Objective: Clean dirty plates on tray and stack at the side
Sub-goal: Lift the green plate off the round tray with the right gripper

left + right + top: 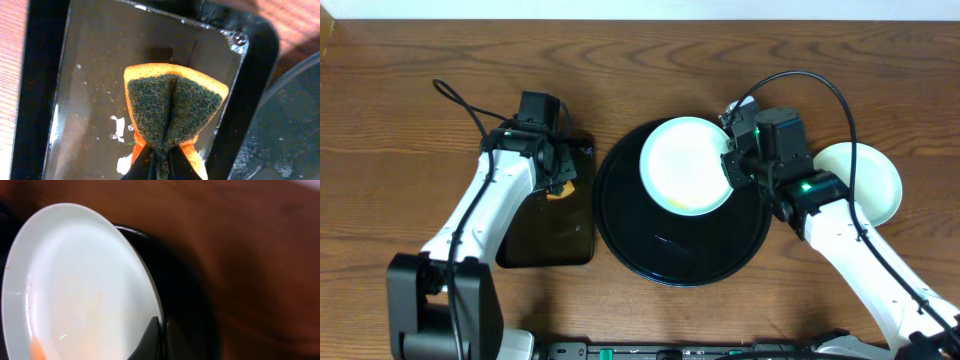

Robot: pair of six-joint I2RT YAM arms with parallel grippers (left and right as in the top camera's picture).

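Next, I let go of the pale round plate with my right gripper on top of the other pale plate [852,185] beside the tray.
A pale round plate [685,165] hangs tilted over the far part of the round black tray [680,255]. My right gripper [731,166] is shut on its right rim. In the right wrist view the plate [75,285] fills the left side, with a faint orange smear near its lower left edge, and the gripper [161,336] pinches the rim with the tray [187,305] dark behind it. My left gripper [560,178] is shut on an orange sponge [172,107] with a dark green scouring face, folded between the jaws [161,162].
The sponge hangs over a small black rectangular tray [545,235] left of the round one; it holds wet white specks [120,131]. Another pale plate [868,182] lies on the wooden table to the right, partly under my right arm.
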